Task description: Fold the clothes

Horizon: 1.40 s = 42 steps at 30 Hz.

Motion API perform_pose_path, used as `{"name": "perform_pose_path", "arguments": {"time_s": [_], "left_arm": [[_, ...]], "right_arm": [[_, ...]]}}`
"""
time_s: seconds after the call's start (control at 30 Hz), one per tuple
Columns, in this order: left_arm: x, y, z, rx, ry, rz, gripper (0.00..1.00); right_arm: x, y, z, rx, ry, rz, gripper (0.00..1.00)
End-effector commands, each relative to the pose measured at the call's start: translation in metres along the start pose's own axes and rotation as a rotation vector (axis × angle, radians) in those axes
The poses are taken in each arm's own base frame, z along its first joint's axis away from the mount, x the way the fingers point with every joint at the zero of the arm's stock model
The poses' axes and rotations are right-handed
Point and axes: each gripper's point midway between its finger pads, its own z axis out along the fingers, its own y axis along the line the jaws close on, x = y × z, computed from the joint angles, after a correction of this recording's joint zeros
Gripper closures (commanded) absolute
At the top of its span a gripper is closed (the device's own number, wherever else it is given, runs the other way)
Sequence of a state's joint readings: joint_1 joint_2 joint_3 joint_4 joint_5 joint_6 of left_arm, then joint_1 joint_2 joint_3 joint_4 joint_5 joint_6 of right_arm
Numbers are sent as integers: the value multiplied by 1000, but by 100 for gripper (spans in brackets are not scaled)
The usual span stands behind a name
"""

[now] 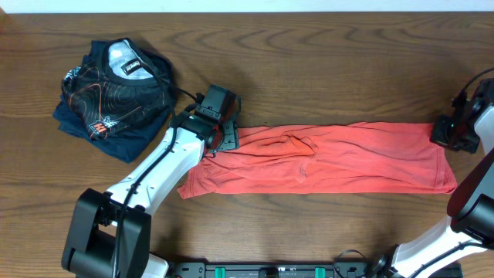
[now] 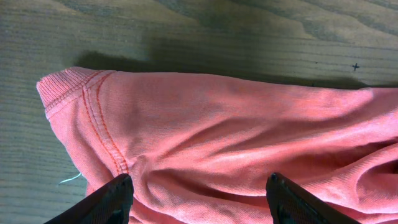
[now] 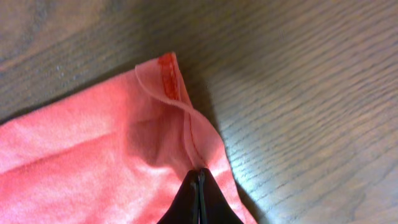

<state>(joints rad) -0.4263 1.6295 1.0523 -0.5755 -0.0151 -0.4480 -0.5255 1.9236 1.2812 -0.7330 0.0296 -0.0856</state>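
The robot's right gripper is pinching a raised fold short of the shirt's outer edge, so it should open and take the shirt band's end (image 1: 448, 171) farther out before lifting.
The clothes, one coral-red T-shirt (image 1: 332, 158), lie folded into a long band across the table's middle. My left gripper (image 1: 225, 139) hangs over the band's upper left corner. In the left wrist view it (image 2: 199, 180) is open, its dark fingers (image 2: 112, 199) spread above the wrinkled shirt (image 2: 217, 124) near a ribbed, stitched edge. My right gripper (image 1: 445, 133) is at the band's right end. The right wrist view shows it (image 3: 199, 172) shut, with a raised fold of the shirt's hemmed edge (image 3: 180, 118) running into its tips. The lettering is hidden.
A dark navy garment with orange line print (image 1: 116, 89) lies bunched at the back left, just beside the left arm. Bare wooden table (image 1: 324, 62) stretches behind the shirt and in front of it.
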Motion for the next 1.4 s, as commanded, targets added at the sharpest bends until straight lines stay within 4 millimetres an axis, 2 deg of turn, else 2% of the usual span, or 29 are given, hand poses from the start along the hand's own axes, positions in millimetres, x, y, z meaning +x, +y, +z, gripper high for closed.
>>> {"name": "perform_pose_path", "arguments": {"time_s": [0.0, 0.17, 0.2, 0.27, 0.3, 0.33, 0.43, 0.6, 0.73, 0.87, 1.03, 1.23, 1.37], "left_arm": [[-6, 3, -3, -13, -20, -8, 30], [-6, 3, -3, -13, -19, -8, 30], [-6, 3, -3, -14, -19, -8, 30], [-6, 3, -3, -15, -16, -8, 30], [-6, 3, -3, -15, -16, -7, 30], [-5, 3, -3, -17, -14, -7, 30], [-5, 3, -3, -17, -15, -7, 30], [-5, 3, -3, -17, -15, -8, 30], [-5, 3, -3, -16, -14, -7, 30], [-5, 4, -3, -17, -13, -7, 30], [-4, 4, -3, -19, -10, -7, 30], [-4, 4, -3, -18, -10, -7, 30], [-4, 4, -3, -19, -10, -7, 30]], "right_arm": [[-4, -4, -6, -2, -10, 33, 99], [-3, -7, -5, 0, -4, 47, 99], [-4, -8, -5, 2, -9, 54, 94], [-9, -11, -6, 3, -31, 64, 65], [-12, -12, -6, 4, -43, 69, 56], [-13, -12, -6, 4, -50, 70, 54], [-16, -11, -6, -2, -61, 69, 60], [-16, -11, -4, -2, -62, 69, 64], [-10, -9, 4, -11, -40, 68, 63], [-8, 4, 12, -78, -32, 66, 61], [-10, 4, 11, -81, -39, 66, 71], [-9, 2, 13, -78, -35, 69, 66], [-7, 2, 15, -79, -25, 69, 76]]}}
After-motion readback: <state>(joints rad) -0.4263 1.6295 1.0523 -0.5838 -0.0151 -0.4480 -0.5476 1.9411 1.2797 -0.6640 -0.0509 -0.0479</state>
